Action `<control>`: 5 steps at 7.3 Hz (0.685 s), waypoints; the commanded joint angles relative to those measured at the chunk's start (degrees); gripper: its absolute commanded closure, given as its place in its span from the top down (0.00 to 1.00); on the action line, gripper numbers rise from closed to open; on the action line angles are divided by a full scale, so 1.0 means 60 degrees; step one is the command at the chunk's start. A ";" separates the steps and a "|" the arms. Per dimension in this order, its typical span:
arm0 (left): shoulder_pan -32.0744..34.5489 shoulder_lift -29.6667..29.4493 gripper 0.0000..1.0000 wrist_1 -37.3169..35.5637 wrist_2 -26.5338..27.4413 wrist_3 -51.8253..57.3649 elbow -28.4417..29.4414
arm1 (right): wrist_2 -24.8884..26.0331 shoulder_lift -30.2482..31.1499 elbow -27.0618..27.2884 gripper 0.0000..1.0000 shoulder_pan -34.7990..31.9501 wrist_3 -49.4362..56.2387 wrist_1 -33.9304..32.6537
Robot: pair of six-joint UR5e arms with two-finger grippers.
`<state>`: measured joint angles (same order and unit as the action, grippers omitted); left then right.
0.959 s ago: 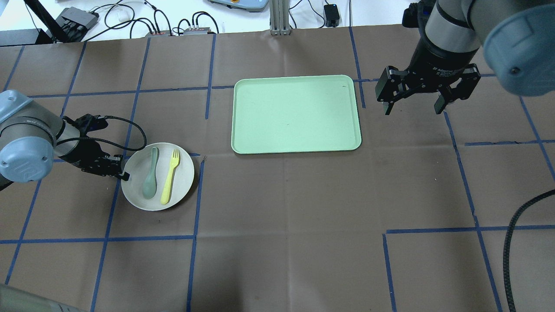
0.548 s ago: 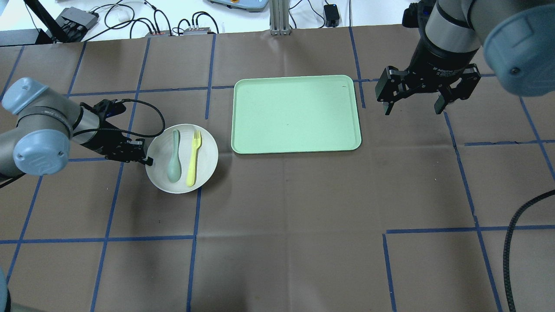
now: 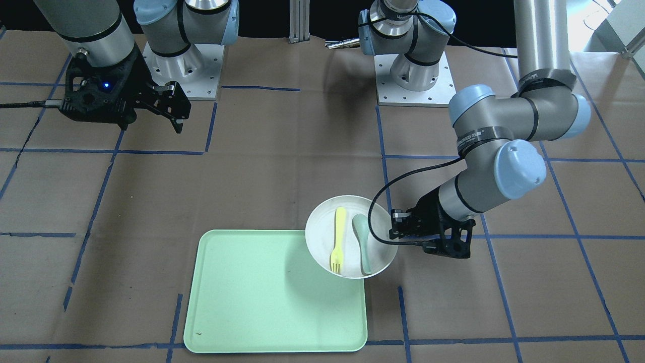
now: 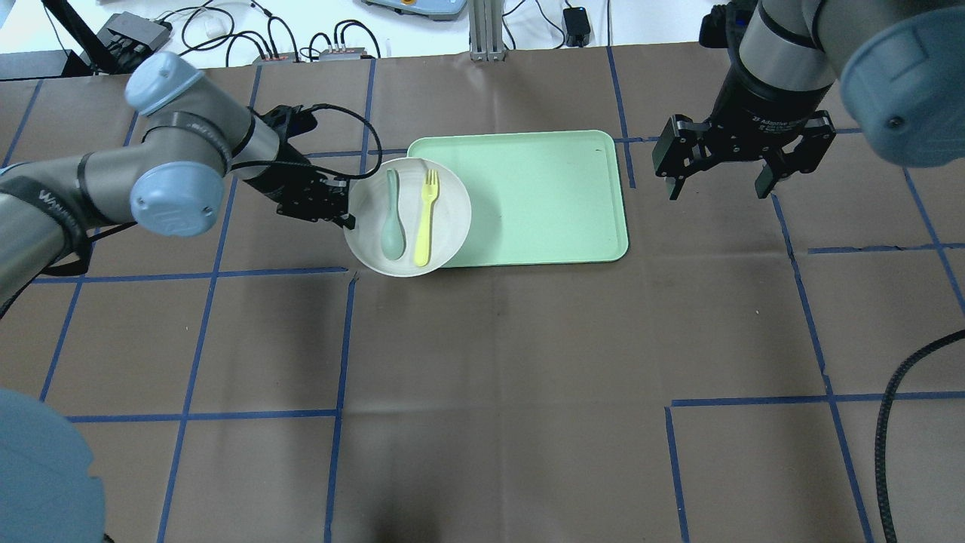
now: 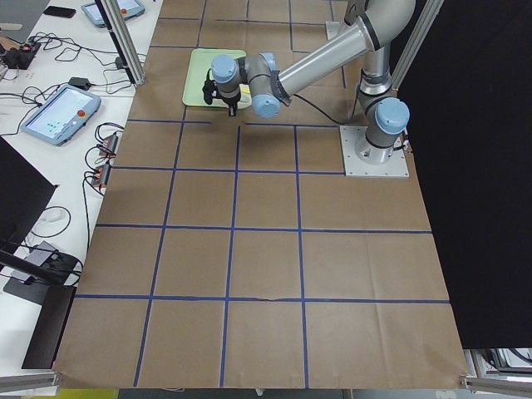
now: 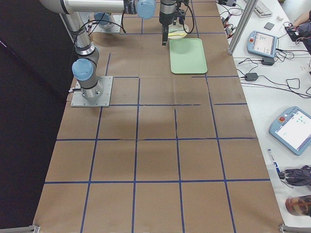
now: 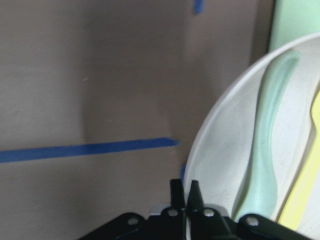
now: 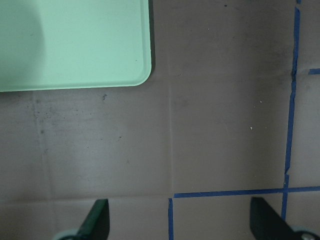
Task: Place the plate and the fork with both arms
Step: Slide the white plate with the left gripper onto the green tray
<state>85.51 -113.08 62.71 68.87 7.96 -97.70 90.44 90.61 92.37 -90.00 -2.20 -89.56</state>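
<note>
My left gripper should set the off-white plate free near the middle of the mint-green tray point(image 3: 288, 287), with the fork and spoon inside.
The off-white plate point(image 4: 409, 188) hangs over the left edge of the mint-green tray point(image 4: 535, 196), lifted, with its shadow on the tray. The pale-yellow fork point(image 4: 424, 219) and a grey-green spoon point(image 4: 392, 215) lie side by side in it. My left gripper point(image 4: 344, 213) is shut on the plate's left rim; the left wrist view shows its fingertips point(image 7: 192, 189) pinched on the rim point(image 7: 200, 150). In the front-facing view the plate point(image 3: 320, 234) and fork point(image 3: 338, 239) sit by the tray's corner. My right gripper point(image 4: 720, 188) hovers open and empty right of the tray.
Brown paper with blue tape lines covers the table. The tray point(image 3: 262, 292) holds nothing but the plate's shadow; its corner shows in the right wrist view point(image 8: 75, 40). Cables and boxes lie beyond the far edge point(image 4: 226, 38). A black hose point(image 4: 897, 422) hangs at the right.
My left arm has carried the plate, with fork and spoon in it, away from me and to the right, from the table's left to over the tray's left edge. The right arm has not moved.
</note>
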 commanded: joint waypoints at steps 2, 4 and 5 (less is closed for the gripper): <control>0.1274 -0.2270 0.00 0.0080 0.0006 -0.0637 0.2377 | 0.0000 0.0000 0.0000 1.00 0.0000 0.0000 0.0000; 0.1407 -0.2917 0.00 0.0124 0.0006 -0.0652 0.3053 | 0.0000 0.0000 0.0000 1.00 0.0000 0.0015 -0.0014; 0.1466 -0.3153 0.00 0.0182 0.0021 -0.0652 0.3303 | 0.0000 -0.0014 0.0000 1.00 0.0000 0.0015 0.0000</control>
<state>93.80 -129.73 63.50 68.93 4.11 -80.13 90.44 90.57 92.37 -90.00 -2.12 -89.59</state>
